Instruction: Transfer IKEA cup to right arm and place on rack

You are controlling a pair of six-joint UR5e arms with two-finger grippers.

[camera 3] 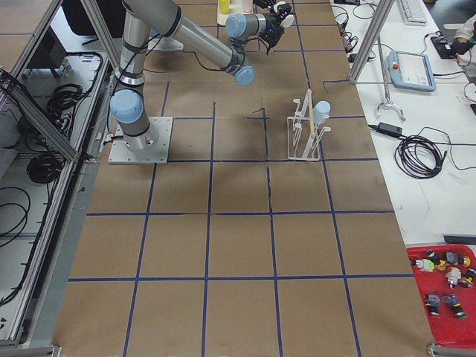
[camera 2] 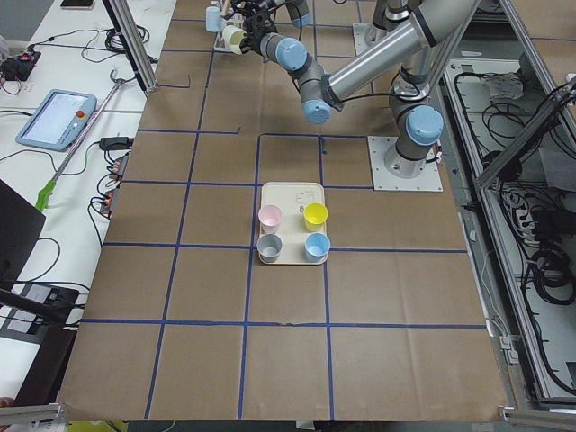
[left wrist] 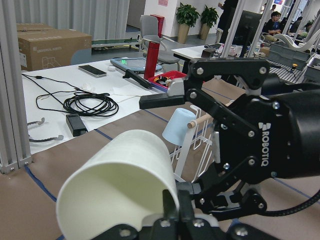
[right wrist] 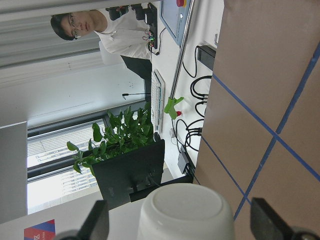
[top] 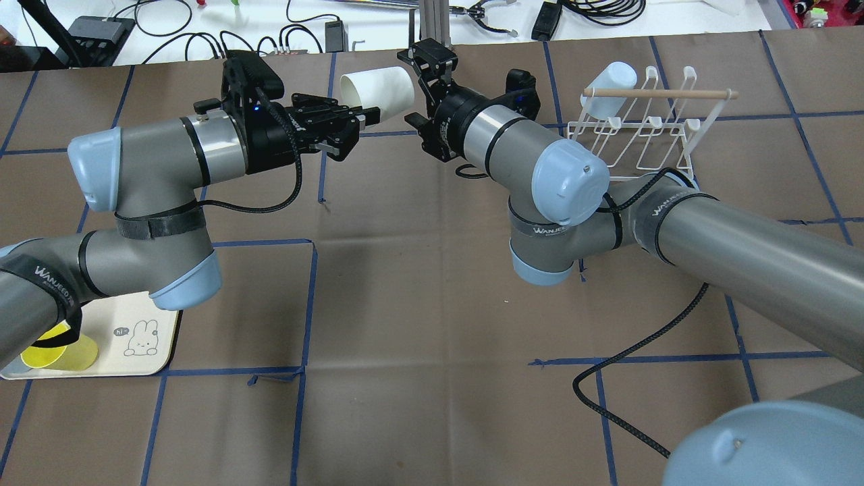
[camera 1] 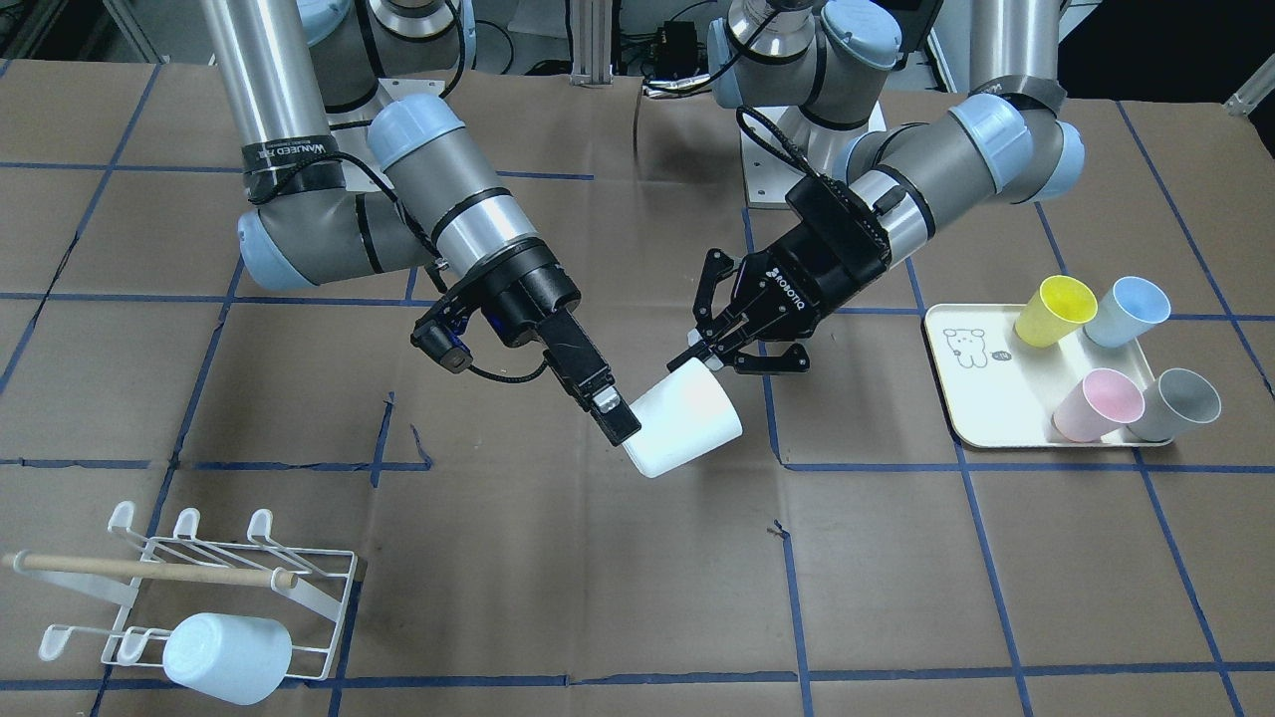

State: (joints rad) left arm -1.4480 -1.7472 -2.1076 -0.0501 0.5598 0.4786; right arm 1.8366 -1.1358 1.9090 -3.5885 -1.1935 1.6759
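Next, I will grab the white IKEA cup with my right gripper at the middle of its sides (camera 1: 676, 418) (right wrist: 187, 229), between the cup's closed base and its rim.
The white IKEA cup (camera 1: 687, 418) hangs tilted in mid-air between both arms. It also shows in the overhead view (top: 378, 94). My left gripper (camera 1: 700, 360) is shut on its rim, with a finger over the cup's wall in the left wrist view (left wrist: 172, 210). My right gripper (camera 1: 628, 416) is open, with its fingers (right wrist: 95, 222) on either side of the cup's closed base (right wrist: 185, 210) and a gap on each side. The white wire rack (camera 1: 299, 588) with a wooden dowel stands on the table and carries a pale blue cup (camera 1: 227, 657).
A cream tray (camera 1: 981, 398) with a rabbit drawing holds yellow, blue, pink and grey cups standing on it, on my left side. The table is brown board with a blue tape grid. A black cable (top: 634, 351) lies near my right arm's base.
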